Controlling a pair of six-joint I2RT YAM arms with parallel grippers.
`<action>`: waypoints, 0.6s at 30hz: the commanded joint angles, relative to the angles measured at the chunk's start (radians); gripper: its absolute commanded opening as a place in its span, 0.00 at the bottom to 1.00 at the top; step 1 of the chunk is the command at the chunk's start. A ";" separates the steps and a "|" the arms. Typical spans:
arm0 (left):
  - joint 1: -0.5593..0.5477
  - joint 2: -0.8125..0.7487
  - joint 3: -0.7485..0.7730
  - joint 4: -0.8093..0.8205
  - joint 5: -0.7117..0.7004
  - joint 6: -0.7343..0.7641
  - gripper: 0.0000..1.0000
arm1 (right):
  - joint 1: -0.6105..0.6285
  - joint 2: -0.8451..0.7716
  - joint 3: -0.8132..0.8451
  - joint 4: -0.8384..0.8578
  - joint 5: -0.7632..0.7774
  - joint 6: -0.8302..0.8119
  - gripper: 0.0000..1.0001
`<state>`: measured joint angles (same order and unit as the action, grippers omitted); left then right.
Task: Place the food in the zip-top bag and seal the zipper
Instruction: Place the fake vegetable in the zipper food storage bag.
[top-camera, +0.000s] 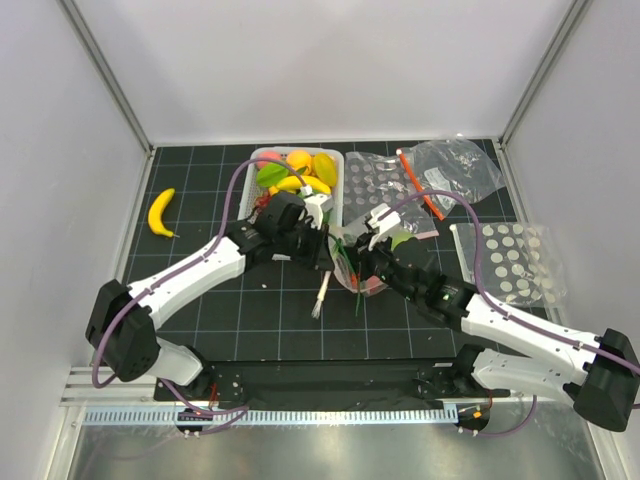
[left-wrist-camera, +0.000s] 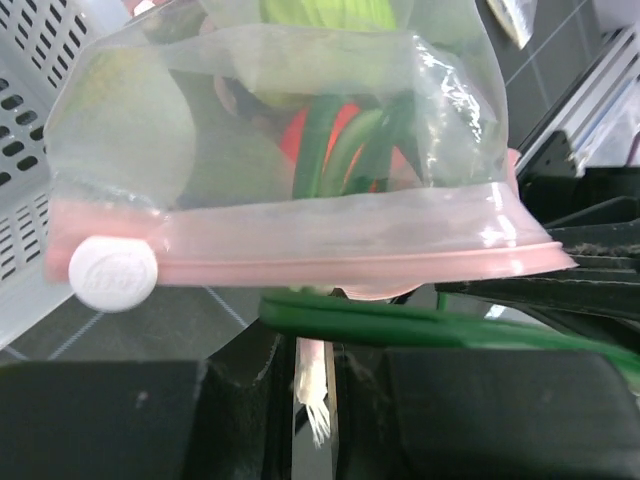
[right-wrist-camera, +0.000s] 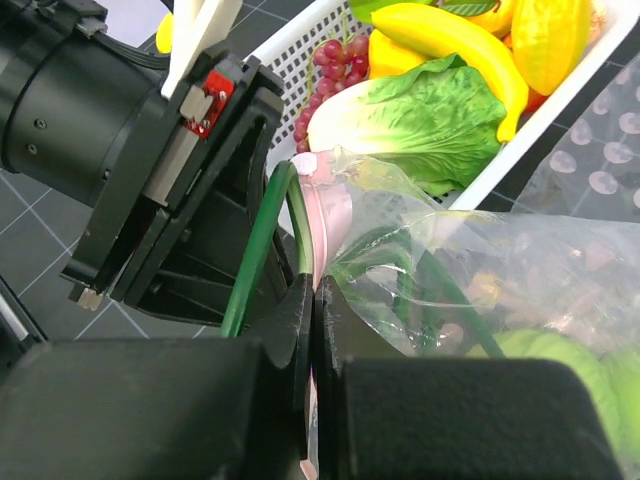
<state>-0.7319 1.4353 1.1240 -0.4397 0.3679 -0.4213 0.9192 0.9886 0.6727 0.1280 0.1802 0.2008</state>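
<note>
The spring onion's root end and green leaf poke past the zipper; my left gripper will tuck the stem in, then grab the green leaf (left-wrist-camera: 430, 326).
The zip-top bag (top-camera: 370, 280) hangs between my two grippers and holds green stalks and a red piece (left-wrist-camera: 300, 135). Its pale pink zipper (left-wrist-camera: 330, 262) runs across the left wrist view. My right gripper (right-wrist-camera: 313, 285) is shut on the pink strip (right-wrist-camera: 335, 215) at the bag's mouth. My left gripper (left-wrist-camera: 308, 335) sits just below the strip, jaws a narrow gap apart. A spring onion's white stem (left-wrist-camera: 315, 375) shows in that gap; contact is unclear. Its root end (top-camera: 322, 293) sticks out of the bag. The rest of the food (top-camera: 300, 170) fills the white basket (top-camera: 262, 158).
A loose banana (top-camera: 161, 212) lies on the mat at the left. A clear bag with an orange-red strip (top-camera: 450, 170) and dotted plastic sheets (top-camera: 510, 262) lie at the right. The basket wall (left-wrist-camera: 25, 120) is close beside my left gripper. Lettuce (right-wrist-camera: 410, 120) and grapes (right-wrist-camera: 330, 70) lie at the basket's near end.
</note>
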 joint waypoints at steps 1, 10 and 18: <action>0.020 -0.024 0.016 0.121 0.011 -0.163 0.01 | 0.018 -0.004 0.015 0.067 0.010 0.009 0.01; 0.042 -0.092 -0.001 0.104 -0.084 -0.406 0.05 | 0.018 -0.024 0.004 0.058 0.107 0.029 0.01; 0.042 -0.069 -0.015 0.150 -0.033 -0.479 0.03 | 0.021 -0.054 -0.013 0.082 0.102 0.035 0.01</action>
<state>-0.6971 1.3674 1.1130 -0.3706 0.3183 -0.8402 0.9302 0.9699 0.6659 0.1413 0.2745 0.2214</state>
